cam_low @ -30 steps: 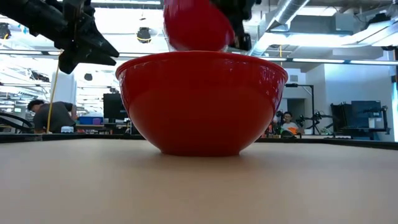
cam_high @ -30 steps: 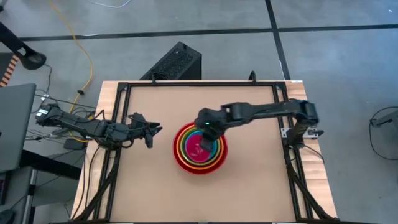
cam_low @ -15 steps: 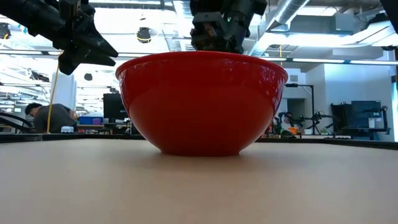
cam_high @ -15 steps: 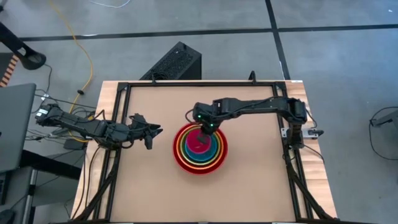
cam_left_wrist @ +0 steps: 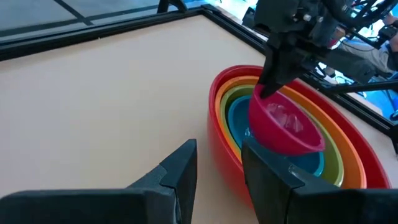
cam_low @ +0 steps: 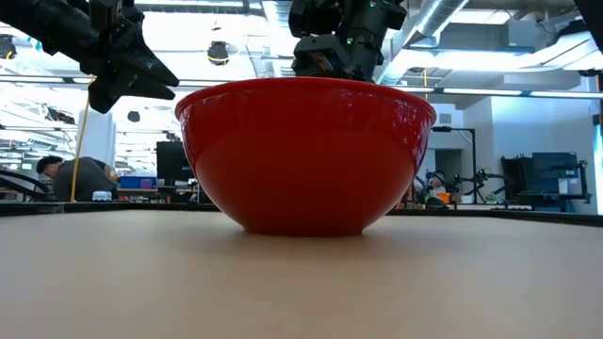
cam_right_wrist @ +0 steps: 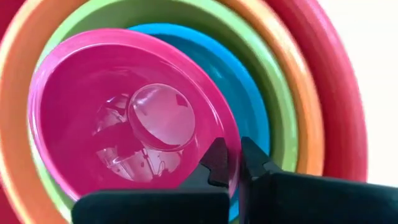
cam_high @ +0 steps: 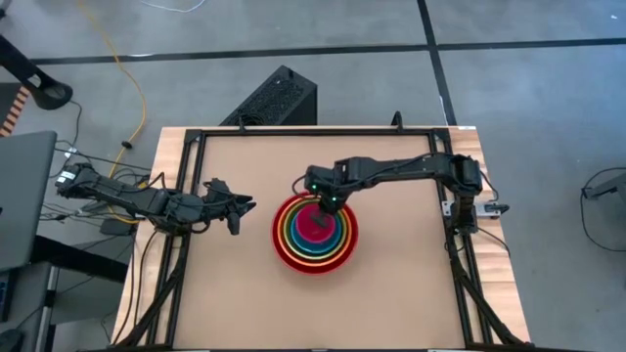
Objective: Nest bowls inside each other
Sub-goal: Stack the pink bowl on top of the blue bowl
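Observation:
My right gripper should put the pink bowl down inside the blue bowl (cam_high: 315,229) (cam_right_wrist: 164,128), innermost in the nested stack.
Red (cam_high: 284,244), orange (cam_high: 344,250), green (cam_left_wrist: 348,168) and blue (cam_right_wrist: 245,93) bowls sit nested at the table's middle, the red one (cam_low: 306,155) standing on its base. The pink bowl (cam_high: 315,227) hangs tilted in the blue bowl's mouth (cam_left_wrist: 286,124). My right gripper (cam_high: 328,201) is shut on it at the stack's far side. Left of the stack and apart from it, my left gripper (cam_high: 240,208) stands open above the table, nothing between its fingers (cam_left_wrist: 217,171). My right gripper holds the pink bowl by its rim on the far side (cam_right_wrist: 231,127), one finger (cam_right_wrist: 216,160) inside the bowl and the other outside. The fingers come steeply from above. The bowl is tilted, held side highest; whether its bottom rests on the blue bowl I cannot tell.
Black frame rails (cam_high: 293,133) run along the table's far edge and sides. A black box (cam_high: 279,98) stands on the floor beyond the far edge. Bare tabletop lies near, left and right of the stack (cam_high: 411,284). A person (cam_low: 71,174) sits in the room behind.
My right gripper has gone down and slightly toward the far edge with the pink bowl. The bowl, which showed above the red bowl's rim in the low view, has sunk below it into the stack. In the last half second it has kept almost still.

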Robot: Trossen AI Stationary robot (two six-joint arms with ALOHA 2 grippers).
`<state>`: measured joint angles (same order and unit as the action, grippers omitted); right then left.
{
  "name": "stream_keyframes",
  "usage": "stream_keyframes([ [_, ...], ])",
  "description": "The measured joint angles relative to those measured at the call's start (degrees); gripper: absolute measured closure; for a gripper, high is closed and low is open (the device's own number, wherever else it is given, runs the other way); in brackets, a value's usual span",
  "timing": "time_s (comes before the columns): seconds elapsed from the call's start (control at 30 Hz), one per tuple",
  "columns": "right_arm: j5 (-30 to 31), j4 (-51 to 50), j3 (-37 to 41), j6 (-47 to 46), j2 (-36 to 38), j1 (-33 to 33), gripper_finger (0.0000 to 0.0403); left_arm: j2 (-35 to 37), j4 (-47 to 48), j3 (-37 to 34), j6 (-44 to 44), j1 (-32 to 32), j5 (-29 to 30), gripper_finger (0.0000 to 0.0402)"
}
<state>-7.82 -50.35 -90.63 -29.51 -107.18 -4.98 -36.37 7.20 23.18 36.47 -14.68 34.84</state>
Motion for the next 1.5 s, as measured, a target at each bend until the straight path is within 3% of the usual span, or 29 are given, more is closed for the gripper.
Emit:
stream_keyframes([
  [0.6, 5.11, -0.06, -0.1, -6.08, -1.22, 2.28, 0.0401, -0.01, -0.17, 0.0, 0.0, 0.0, 0.44, 0.0288],
  [1.07, 4.97, -0.1, -0.04, -6.01, -3.72, 2.35, 0.0399, 0.01, -0.22, 0.0, 0.26, 0.0, 0.47, 0.0288],
  [1.5, 4.82, -0.21, -0.04, -6.45, -3.76, 3.11, 0.0308, -0.01, -0.17, 0.0, -0.04, 0.0, 0.47, 0.0288],
])
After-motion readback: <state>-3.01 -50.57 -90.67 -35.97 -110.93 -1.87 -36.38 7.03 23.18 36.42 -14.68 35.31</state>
